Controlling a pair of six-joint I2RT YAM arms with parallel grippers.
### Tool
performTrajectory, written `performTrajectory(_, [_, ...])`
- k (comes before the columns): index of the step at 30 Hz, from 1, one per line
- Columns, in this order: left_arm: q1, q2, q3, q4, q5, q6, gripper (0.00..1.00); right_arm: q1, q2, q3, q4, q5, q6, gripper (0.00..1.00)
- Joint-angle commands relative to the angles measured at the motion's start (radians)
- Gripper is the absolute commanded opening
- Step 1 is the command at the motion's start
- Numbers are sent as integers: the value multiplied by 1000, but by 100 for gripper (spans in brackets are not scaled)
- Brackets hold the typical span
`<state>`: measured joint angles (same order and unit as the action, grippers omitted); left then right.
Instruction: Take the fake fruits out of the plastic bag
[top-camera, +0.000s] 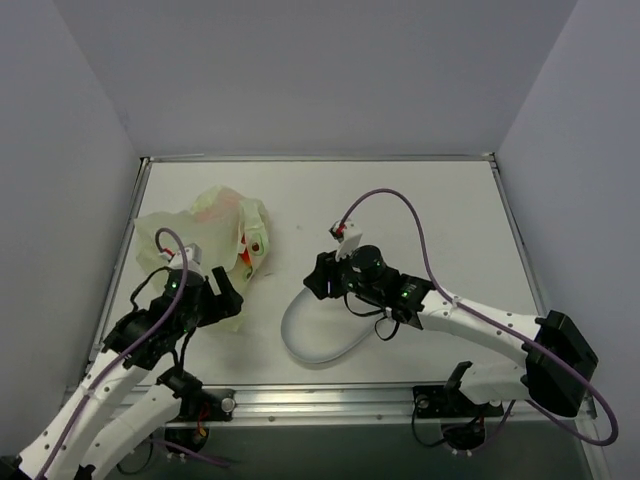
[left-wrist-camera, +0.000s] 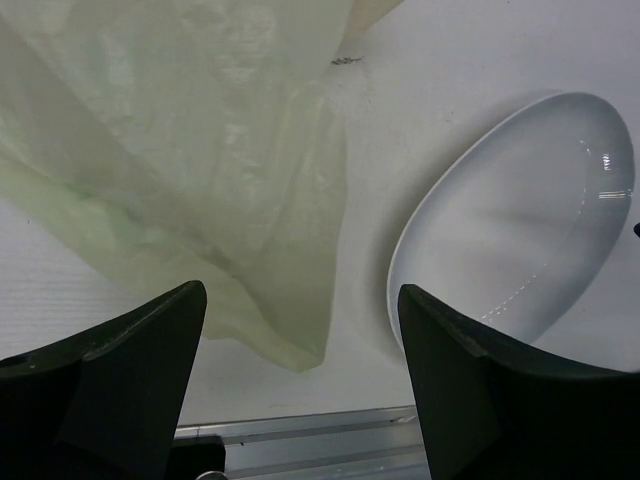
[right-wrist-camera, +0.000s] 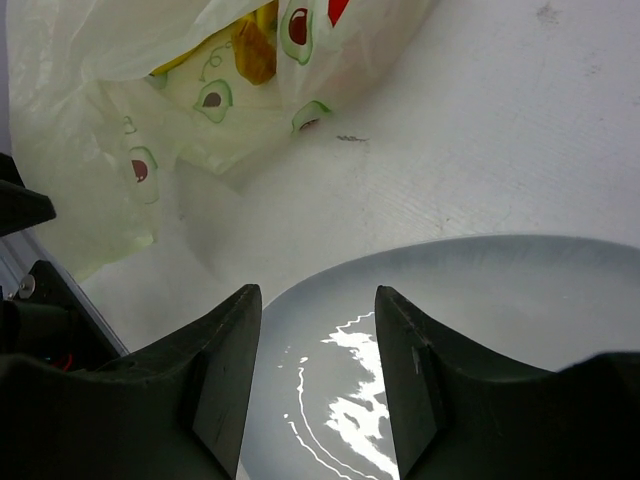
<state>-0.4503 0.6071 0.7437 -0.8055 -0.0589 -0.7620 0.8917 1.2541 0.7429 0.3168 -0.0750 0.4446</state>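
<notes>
I can see the bag's opening sagging over the fake fruits, so I will pinch the bag's near edge (top-camera: 233, 322) with my left gripper and pull it open before my right gripper reaches in.
The pale yellow-green plastic bag (top-camera: 205, 235) lies crumpled at the left of the table. Fake fruits show through it only in part: an orange-red patch (top-camera: 244, 262) and a pink blur (top-camera: 225, 205). In the right wrist view the bag (right-wrist-camera: 120, 130) holds a yellow-orange piece (right-wrist-camera: 255, 40) and a red one (right-wrist-camera: 338, 8). My left gripper (top-camera: 228, 295) is open and empty at the bag's near edge (left-wrist-camera: 180, 150). My right gripper (top-camera: 322, 278) is open and empty over the white oval plate (top-camera: 300, 340), to the right of the bag.
The plate (left-wrist-camera: 520, 210) is empty and lies between the two arms, near the front metal rail (top-camera: 330, 398). It fills the lower right wrist view (right-wrist-camera: 500, 300). White walls close in the table at the back and both sides.
</notes>
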Motion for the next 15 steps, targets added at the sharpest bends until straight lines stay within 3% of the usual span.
performTrajectory(1, [-138,88,6,146,-212,-108,75,32,28,53,93,17,2,45])
performTrajectory(2, [-207,109,8,157,-258,-135,75,33,39,53,105,18,5,46])
performTrajectory(6, [-293,184,5,192,-407,-166,72,35,117,87,174,26,5,56])
performTrajectory(9, [-298,181,-12,204,-479,-166,64,35,233,139,191,56,-18,67])
performTrajectory(15, [-304,165,-95,227,-538,-174,59,-6,474,351,171,147,-96,69])
